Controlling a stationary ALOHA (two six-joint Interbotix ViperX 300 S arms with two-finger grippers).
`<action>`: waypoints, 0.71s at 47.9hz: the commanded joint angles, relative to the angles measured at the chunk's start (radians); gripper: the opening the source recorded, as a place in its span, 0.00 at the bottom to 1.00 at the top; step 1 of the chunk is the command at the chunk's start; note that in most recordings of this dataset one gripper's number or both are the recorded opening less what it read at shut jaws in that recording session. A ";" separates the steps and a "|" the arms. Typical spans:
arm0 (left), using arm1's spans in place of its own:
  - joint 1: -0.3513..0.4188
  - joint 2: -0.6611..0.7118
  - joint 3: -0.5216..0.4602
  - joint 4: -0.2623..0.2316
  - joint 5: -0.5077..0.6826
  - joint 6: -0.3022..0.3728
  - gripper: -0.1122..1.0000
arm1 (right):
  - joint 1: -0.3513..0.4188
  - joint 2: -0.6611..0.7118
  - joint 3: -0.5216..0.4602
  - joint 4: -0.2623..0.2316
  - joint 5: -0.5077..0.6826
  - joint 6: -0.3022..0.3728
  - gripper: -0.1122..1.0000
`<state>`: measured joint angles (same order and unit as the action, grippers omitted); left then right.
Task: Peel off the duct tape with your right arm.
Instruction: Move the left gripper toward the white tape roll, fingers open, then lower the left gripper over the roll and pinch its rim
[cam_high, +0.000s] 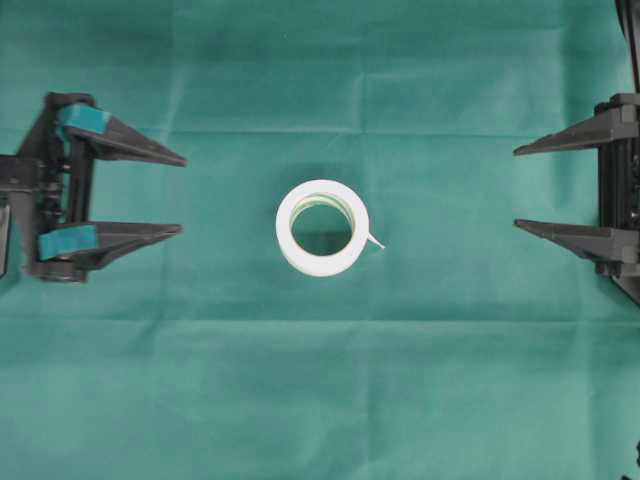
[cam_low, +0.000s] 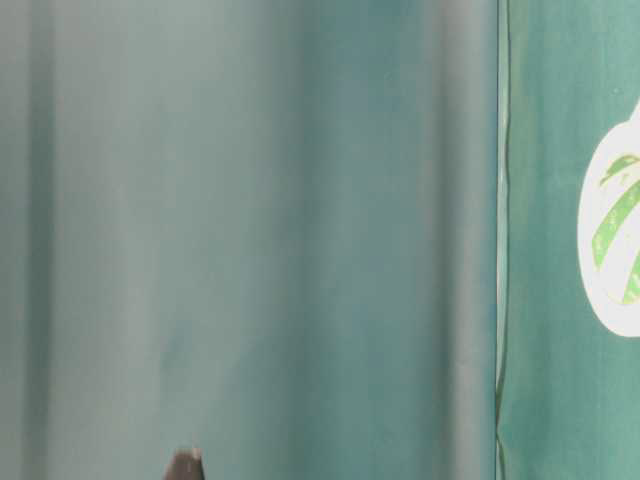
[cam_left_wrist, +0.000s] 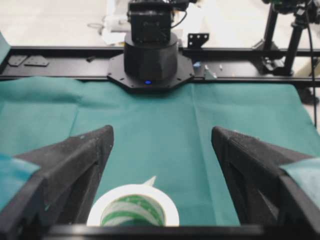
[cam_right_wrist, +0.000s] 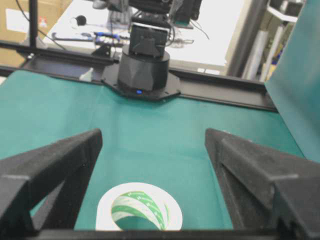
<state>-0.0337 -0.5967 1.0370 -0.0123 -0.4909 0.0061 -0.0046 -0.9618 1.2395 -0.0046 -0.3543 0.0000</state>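
My left gripper should close across the duct tape's lower side (cam_high: 318, 266) (cam_left_wrist: 171, 214) in the overhead exterior view and leave its loose tab free.
The duct tape (cam_high: 288, 232), a white roll with a green-and-white core, lies flat in the middle of the green cloth. Its thin loose tab (cam_high: 375, 241) sticks out toward the right. My right gripper (cam_high: 516, 188), with plain black fingers, is open and empty at the right edge, well away from the roll. My left gripper (cam_high: 183, 195), with teal strips on its fingers, is open and empty at the left. The roll shows low in the left wrist view (cam_left_wrist: 132, 191) and the right wrist view (cam_right_wrist: 105, 205), ahead of each open gripper (cam_left_wrist: 161, 131) (cam_right_wrist: 153, 133). It also shows at the right edge of the table-level view (cam_low: 600, 290).
The green cloth (cam_high: 320, 400) covers the table. The opposite arm's black base (cam_left_wrist: 150, 55) (cam_right_wrist: 142, 65) stands on a black rail at the cloth's far edge in each wrist view. A green curtain (cam_right_wrist: 300, 75) hangs at the side. A dark tip (cam_low: 185, 465) pokes up in the table-level view.
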 joint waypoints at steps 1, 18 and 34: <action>0.005 0.052 -0.061 -0.002 -0.012 0.000 0.94 | -0.002 0.006 -0.011 0.000 -0.011 0.002 0.79; 0.003 0.253 -0.199 -0.002 -0.028 0.000 0.94 | -0.002 0.006 -0.005 0.000 -0.011 0.002 0.79; 0.003 0.348 -0.287 -0.002 0.012 -0.002 0.94 | -0.002 0.008 0.000 -0.002 -0.011 0.002 0.79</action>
<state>-0.0322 -0.2424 0.7839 -0.0123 -0.4863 0.0061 -0.0046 -0.9603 1.2502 -0.0046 -0.3543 0.0000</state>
